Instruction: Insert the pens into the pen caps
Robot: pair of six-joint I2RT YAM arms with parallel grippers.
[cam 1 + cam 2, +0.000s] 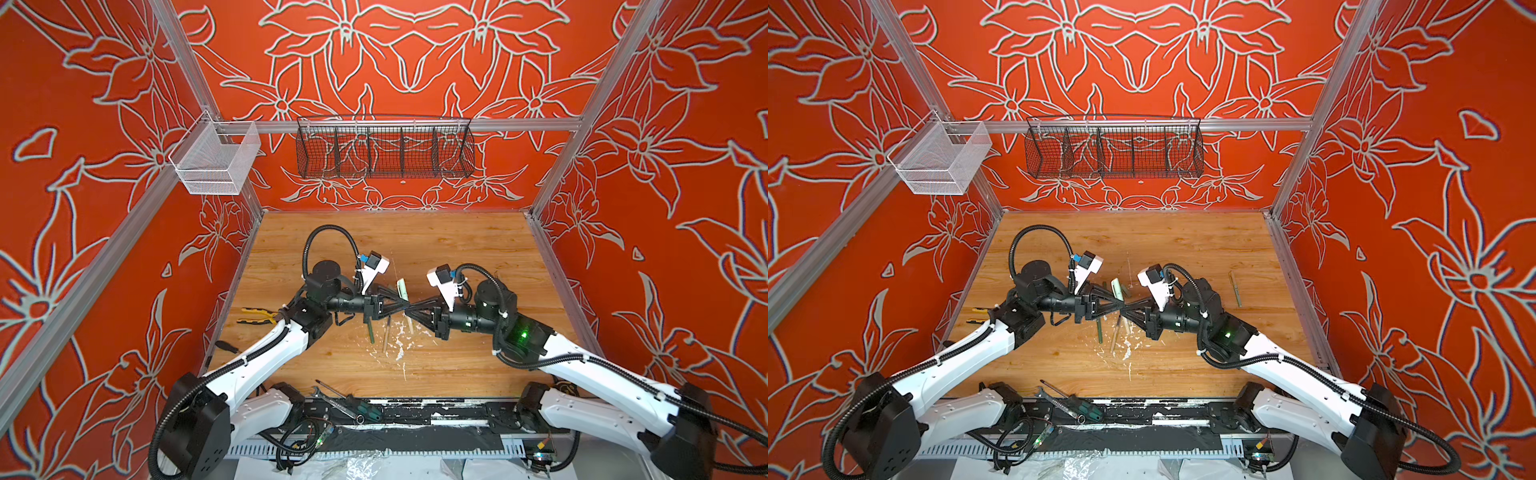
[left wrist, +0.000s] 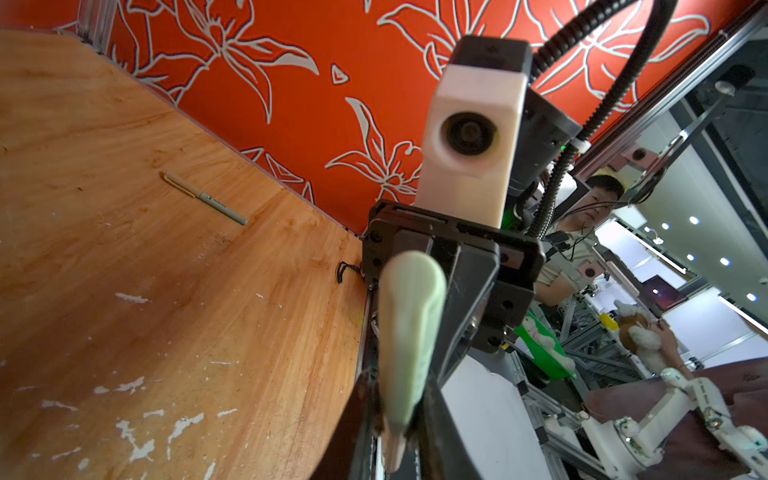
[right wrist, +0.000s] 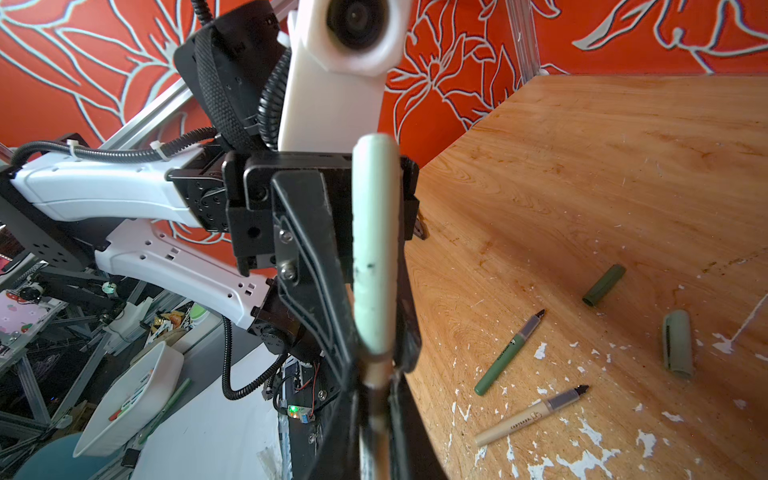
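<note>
Next, my right gripper opens and takes the beige pen's body (image 1: 1126,326) farther from the pale green cap, because my grippers are crowded tip to tip at the cap's opening.
My two grippers meet tip to tip over the middle of the table. The left gripper (image 1: 404,308) (image 2: 395,419) is shut on the lower end of a pale green pen cap (image 1: 402,289) (image 2: 409,332). The right gripper (image 1: 412,311) (image 3: 376,399) is shut on a beige pen (image 3: 377,386) whose end sits in that cap (image 3: 374,249). On the table below them lie an uncapped green pen (image 1: 370,333) (image 3: 509,353) and an uncapped beige pen (image 1: 386,334) (image 3: 532,415). A dark green cap (image 3: 603,285) and a second pale green cap (image 3: 678,343) lie beyond those pens.
A capped pen (image 1: 1235,289) (image 2: 205,198) lies toward the right wall. Yellow-black pliers (image 1: 255,316) lie at the left edge. A screwdriver (image 1: 332,388) and a wrench (image 1: 332,404) lie at the front edge. A black wire basket (image 1: 384,151) and a white mesh basket (image 1: 214,160) hang on the rails.
</note>
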